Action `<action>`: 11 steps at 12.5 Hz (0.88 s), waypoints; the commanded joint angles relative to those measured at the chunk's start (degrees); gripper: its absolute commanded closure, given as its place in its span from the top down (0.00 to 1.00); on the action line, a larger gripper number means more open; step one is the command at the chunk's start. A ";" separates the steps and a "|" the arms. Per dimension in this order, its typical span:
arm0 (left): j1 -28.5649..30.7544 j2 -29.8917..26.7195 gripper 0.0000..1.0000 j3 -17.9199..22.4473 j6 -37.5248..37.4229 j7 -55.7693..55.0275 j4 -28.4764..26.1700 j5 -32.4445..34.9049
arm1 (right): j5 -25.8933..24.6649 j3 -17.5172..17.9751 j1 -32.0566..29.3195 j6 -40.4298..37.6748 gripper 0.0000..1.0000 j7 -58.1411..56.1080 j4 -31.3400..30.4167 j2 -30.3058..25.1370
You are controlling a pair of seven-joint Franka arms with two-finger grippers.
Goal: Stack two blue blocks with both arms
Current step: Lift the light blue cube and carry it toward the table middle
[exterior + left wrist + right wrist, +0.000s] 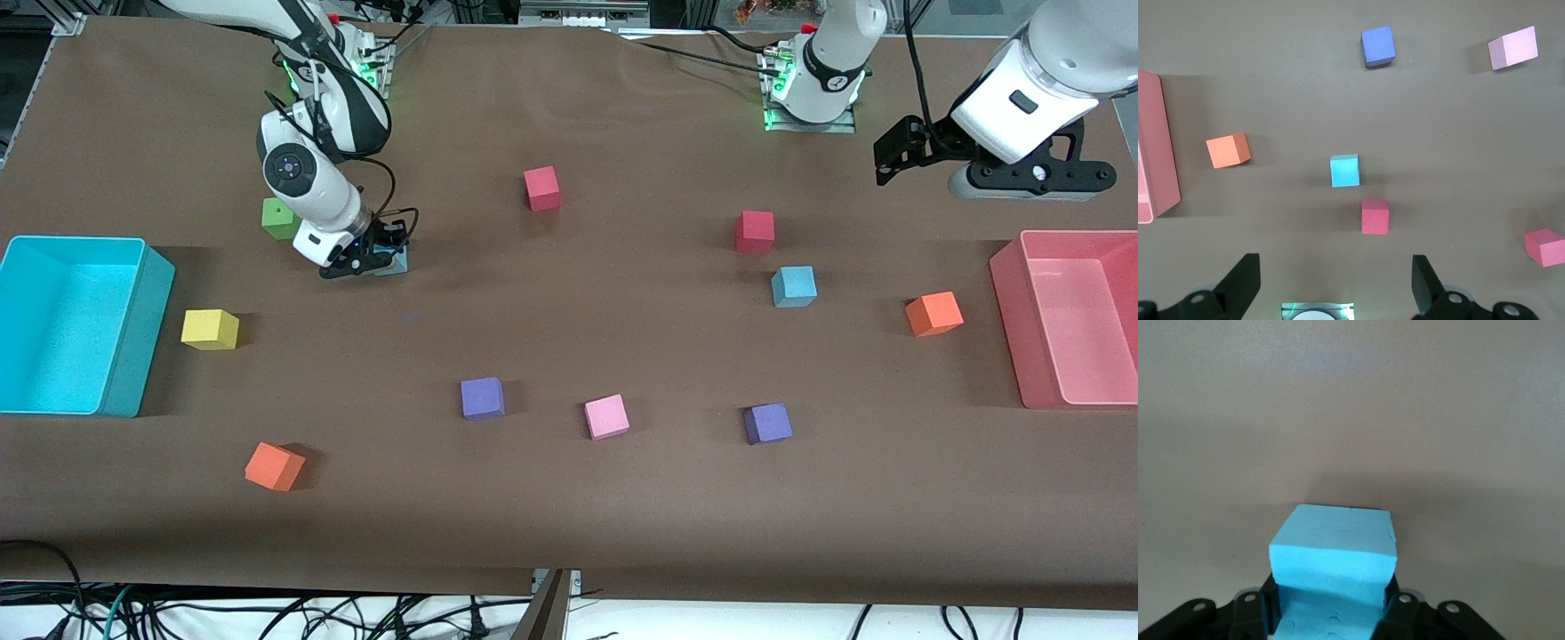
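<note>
The robot's right gripper will release the blue block on the table [571, 332] between the pink cube and the farthest red cube.
One blue block [394, 260] sits between the fingers of my right gripper [378, 258], low at the table surface toward the right arm's end. In the right wrist view the gripper [1331, 603] is shut on this block [1333, 550], which fills the gap between the jaws. The second blue block [793, 286] lies free on the table just nearer the front camera than a red cube [755, 231]; it also shows in the left wrist view [1345, 171]. My left gripper [893, 151] hangs open and empty high over the table's left-arm end, waiting; its view [1333, 287] shows the jaws wide apart.
A cyan bin [133, 338] stands at the right arm's end, a pink bin [1009, 320] at the left arm's end. A green cube [279, 218] sits close beside the right gripper. Yellow [210, 329], orange [933, 314], purple [482, 398] and pink [606, 417] cubes lie scattered.
</note>
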 commanded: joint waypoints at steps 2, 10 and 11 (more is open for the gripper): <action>0.20 0.62 1.00 0.17 -0.57 -0.48 1.30 -0.39 | -0.15 0.18 0.97 -18.52 0.25 -0.07 13.88 -1.30; 0.11 0.62 1.00 -0.27 -0.57 -0.48 1.47 -0.21 | 0.29 0.01 16.07 -36.67 0.25 17.21 58.08 23.19; 0.20 0.54 1.00 -0.27 -0.83 -0.48 1.38 -0.30 | 0.29 -0.08 18.53 -36.58 0.25 20.99 62.92 26.62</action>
